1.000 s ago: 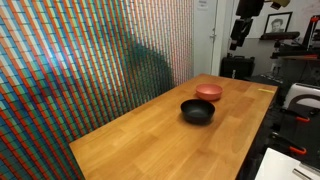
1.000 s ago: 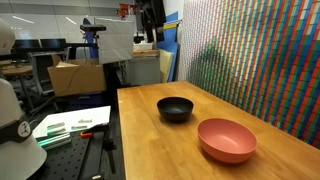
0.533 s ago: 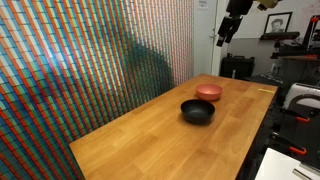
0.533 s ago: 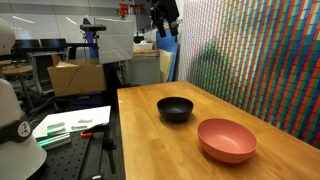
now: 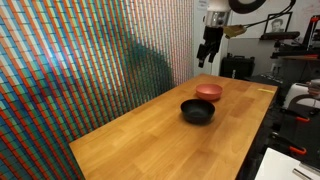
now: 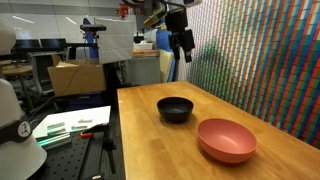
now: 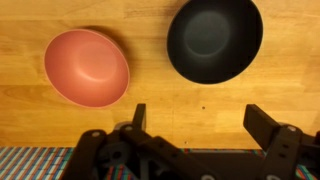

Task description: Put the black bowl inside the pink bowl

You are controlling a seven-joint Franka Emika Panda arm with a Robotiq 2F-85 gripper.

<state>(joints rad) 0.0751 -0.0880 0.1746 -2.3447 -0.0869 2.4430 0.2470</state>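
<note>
The robot's gripper needs to next move to the black bowl's rim (image 5: pixel 202 100) (image 7: pixel 168 42) on the side facing the pink bowl and close there.
The black bowl (image 5: pixel 197 111) (image 6: pixel 175 109) sits upright on the wooden table (image 5: pixel 150 140) (image 6: pixel 170 150). The pink bowl (image 5: pixel 208 92) (image 6: pixel 226 139) stands beside it, a small gap apart. In the wrist view the black bowl (image 7: pixel 214 40) is at top right and the pink bowl (image 7: pixel 87 66) at top left. My gripper (image 5: pixel 208 55) (image 6: pixel 184 57) (image 7: pixel 198 115) hangs high above the table, open and empty, its fingers spread wide over bare wood.
A colourful checkered wall (image 5: pixel 90 60) (image 6: pixel 260 60) runs along one long side of the table. A workbench with papers (image 6: pixel 70 125), a cardboard box (image 6: pixel 75 77) and lab equipment (image 5: pixel 295 70) stand beyond the other edges.
My gripper has moved down and sideways, from above the table's far end toward the bowls. The bowls have not moved.
</note>
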